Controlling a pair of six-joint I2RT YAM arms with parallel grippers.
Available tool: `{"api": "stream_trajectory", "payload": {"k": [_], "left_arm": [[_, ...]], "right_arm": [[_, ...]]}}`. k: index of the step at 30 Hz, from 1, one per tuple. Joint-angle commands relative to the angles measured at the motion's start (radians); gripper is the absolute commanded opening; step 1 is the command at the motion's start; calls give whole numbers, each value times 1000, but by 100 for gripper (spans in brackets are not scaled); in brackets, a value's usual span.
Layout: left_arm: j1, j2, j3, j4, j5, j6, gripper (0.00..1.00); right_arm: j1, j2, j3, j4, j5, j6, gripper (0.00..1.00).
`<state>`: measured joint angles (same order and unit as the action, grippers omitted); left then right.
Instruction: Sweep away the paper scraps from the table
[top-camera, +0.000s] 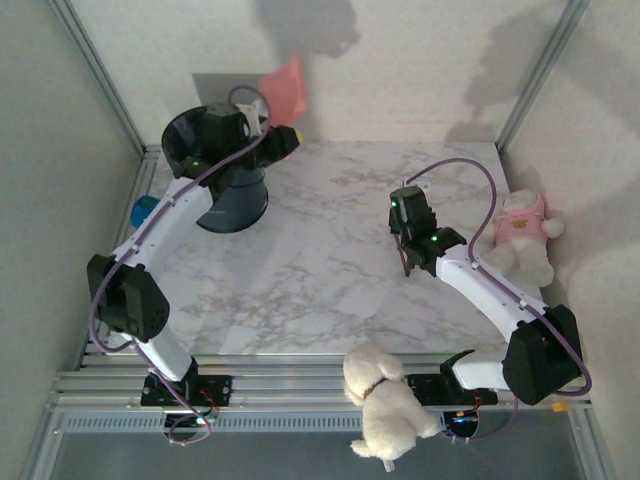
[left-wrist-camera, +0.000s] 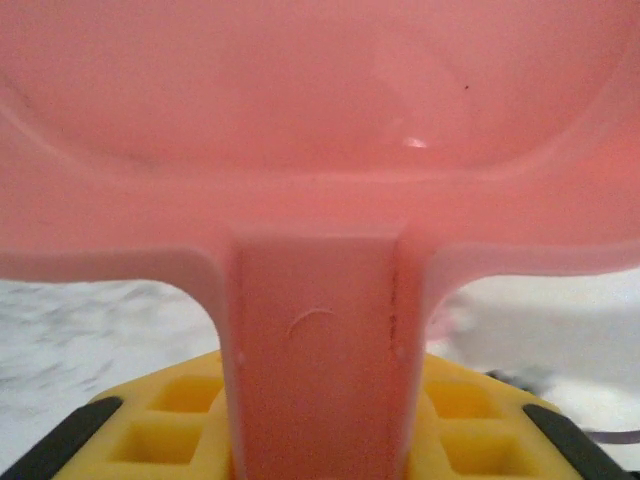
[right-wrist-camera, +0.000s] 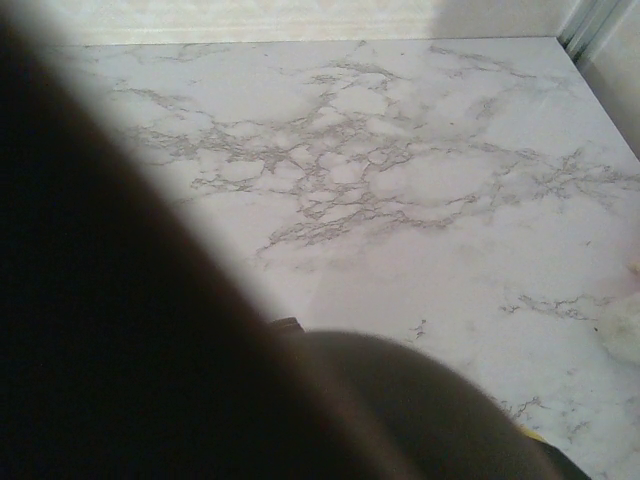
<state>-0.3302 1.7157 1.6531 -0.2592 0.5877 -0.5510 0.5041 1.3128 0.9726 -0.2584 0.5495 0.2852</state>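
My left gripper is going to set the pink dustpan free on the bare marble (top-camera: 350, 239) between the dark bin and the brush, letting go of it there. The dustpan is now raised high beside the dark bin.
My left gripper (top-camera: 283, 140) is raised at the back left, over a dark bin (top-camera: 228, 195), and is shut on the handle of the pink dustpan (top-camera: 286, 88). In the left wrist view the dustpan (left-wrist-camera: 320, 120) is tipped up close to the lens, its handle pinched between the yellow fingers (left-wrist-camera: 470, 420) of the left gripper (left-wrist-camera: 320, 430). My right gripper (top-camera: 407, 252) hangs over the table (top-camera: 320, 270) right of centre, shut on a dark brown brush-like tool (top-camera: 407, 265), a dark blur (right-wrist-camera: 120, 330) in the right wrist view. The paper scraps are out of view.
A blue-green round toy (top-camera: 143, 210) lies at the table's left edge. A pink plush (top-camera: 525, 225) sits by the right wall, and a white plush dog (top-camera: 385, 400) lies on the metal rail (top-camera: 290, 385) at the front. Bare marble (right-wrist-camera: 400, 150) spreads ahead of the right gripper.
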Motion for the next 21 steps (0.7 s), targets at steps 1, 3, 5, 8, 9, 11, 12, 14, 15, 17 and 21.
{"api": "stream_trajectory", "payload": {"k": [1, 3, 5, 8, 9, 11, 12, 14, 15, 17, 21], "left_arm": [[-73, 76, 81, -313, -229, 278, 0], [-115, 120, 113, -380, -311, 330, 0], [-151, 164, 135, -431, -376, 369, 0], [-194, 224, 150, -477, -437, 418, 0], [-210, 243, 157, -491, -456, 434, 0], [-236, 283, 167, -518, -510, 459, 0], [-250, 306, 179, -541, -539, 473, 0], [-273, 344, 195, -575, -591, 495, 0], [-283, 361, 201, -589, -612, 507, 0], [-299, 385, 203, -606, -637, 523, 0], [-320, 428, 202, -635, -646, 561, 0]], "right_arm": [[-9, -29, -12, 33, 18, 17, 0], [-11, -30, -12, 33, 16, 16, 0], [-12, -31, -12, 29, 19, 17, 0], [-14, -34, -13, 26, 20, 18, 0], [-14, -36, -14, 25, 22, 18, 0], [-15, -37, -12, 20, 25, 19, 0], [-15, -38, -12, 17, 27, 20, 0], [-16, -41, -14, 16, 31, 21, 0], [-18, -41, -15, 16, 31, 21, 0], [-21, -44, -18, 14, 32, 23, 0], [-24, -48, -20, 15, 29, 26, 0]]}}
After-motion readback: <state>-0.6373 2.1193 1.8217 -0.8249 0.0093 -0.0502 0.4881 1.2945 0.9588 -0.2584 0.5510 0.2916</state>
